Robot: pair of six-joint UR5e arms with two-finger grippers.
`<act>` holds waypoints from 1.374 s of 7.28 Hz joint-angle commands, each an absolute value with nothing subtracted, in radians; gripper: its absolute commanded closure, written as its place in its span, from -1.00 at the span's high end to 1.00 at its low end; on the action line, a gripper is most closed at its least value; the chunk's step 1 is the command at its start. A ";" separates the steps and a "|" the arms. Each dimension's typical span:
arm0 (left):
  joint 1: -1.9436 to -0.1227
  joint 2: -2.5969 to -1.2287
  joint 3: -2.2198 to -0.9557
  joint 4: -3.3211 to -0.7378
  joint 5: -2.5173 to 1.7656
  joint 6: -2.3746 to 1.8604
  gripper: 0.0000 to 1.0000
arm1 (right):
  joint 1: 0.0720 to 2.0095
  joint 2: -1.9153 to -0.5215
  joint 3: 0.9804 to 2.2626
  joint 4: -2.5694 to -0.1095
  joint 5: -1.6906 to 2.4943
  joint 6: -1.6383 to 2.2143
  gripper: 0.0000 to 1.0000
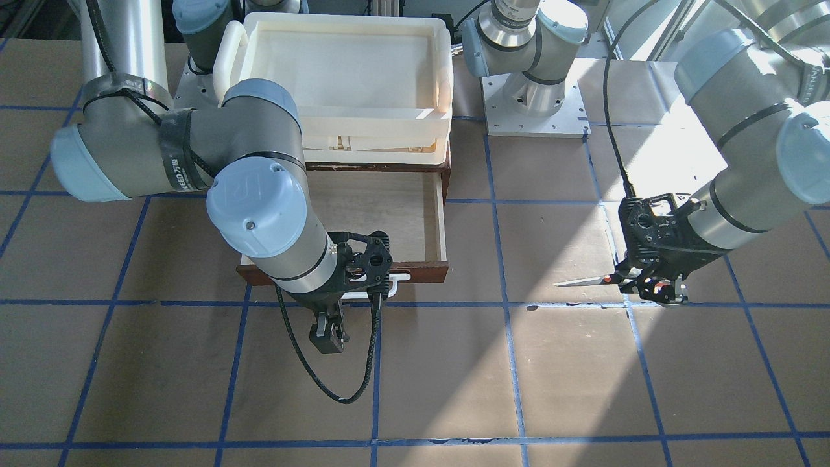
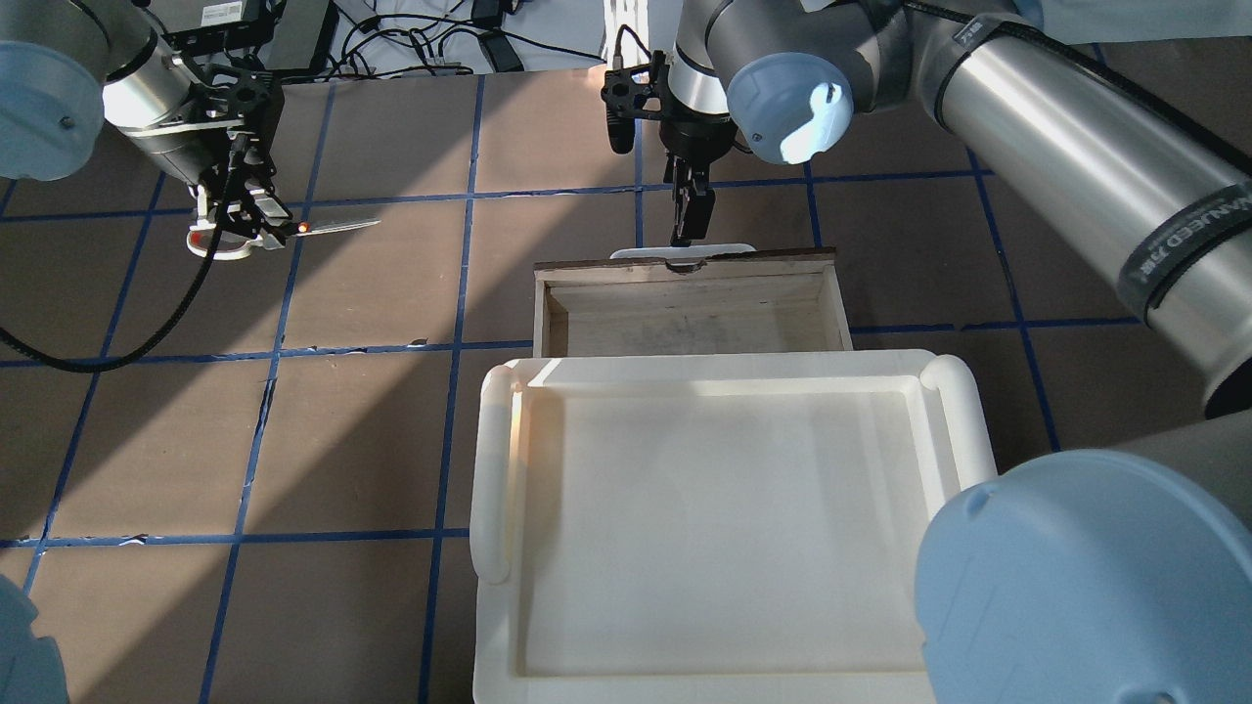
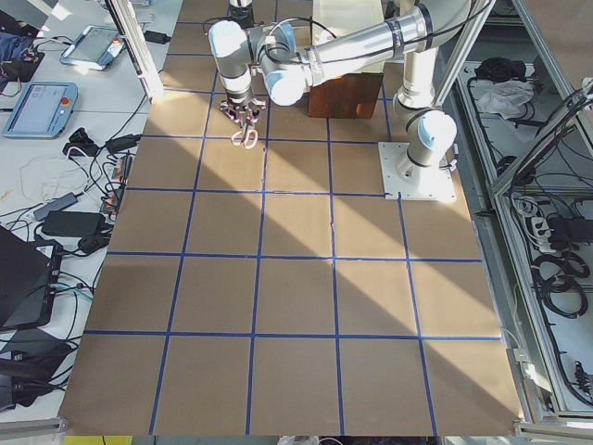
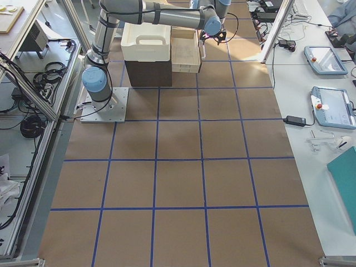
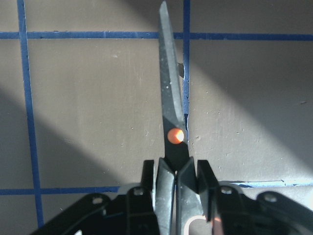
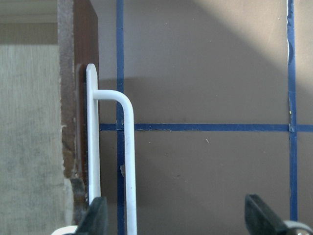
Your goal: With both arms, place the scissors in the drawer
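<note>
Next, I let go of the scissors, now held well above the table, with my left gripper on the drawer's pale bottom (image 1: 379, 238), close behind the panel that has the white handle.
My left gripper (image 1: 652, 285) is shut on the scissors (image 1: 580, 281) near their grey and orange handles, well above the table, far to the side of the drawer. In the left wrist view the dark blades (image 5: 171, 107) are closed and point away from the gripper (image 5: 175, 169), with the orange pivot dot showing. The reddish-brown drawer (image 1: 444, 220) is pulled open and its pale inside is empty. My right gripper (image 1: 327, 337) is open, just in front of the drawer's white bar handle (image 6: 128, 161). The handle shows between its spread fingers (image 6: 98, 218), and they do not grip it.
A cream plastic tray (image 2: 489, 460) sits on the cabinet above the drawer (image 2: 685, 262). The table is brown board with blue tape lines. The right arm's wrist (image 1: 259, 214) hangs over the drawer's near corner. Arm bases stand at the back.
</note>
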State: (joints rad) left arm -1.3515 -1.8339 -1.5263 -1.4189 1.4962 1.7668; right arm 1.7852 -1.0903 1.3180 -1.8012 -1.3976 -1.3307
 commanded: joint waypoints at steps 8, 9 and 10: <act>-1.771 -1.809 -1.540 -1.414 1.493 1.453 -1.00 | 1.572 -1.408 1.341 -1.532 -1.508 -0.635 1.00; -1.811 -1.810 -1.542 -1.414 1.491 1.372 -1.00 | 1.571 -1.422 1.341 -1.513 -1.522 -0.538 1.00; -1.851 -1.812 -1.546 -1.411 1.491 1.333 -1.00 | 1.571 -1.431 1.350 -1.508 -1.522 -0.488 1.00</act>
State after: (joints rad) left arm -1.7990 -1.8091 -1.5423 -1.4139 1.4915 1.3934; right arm 1.5720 -1.4167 1.3426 -1.5197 -1.5123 -0.5703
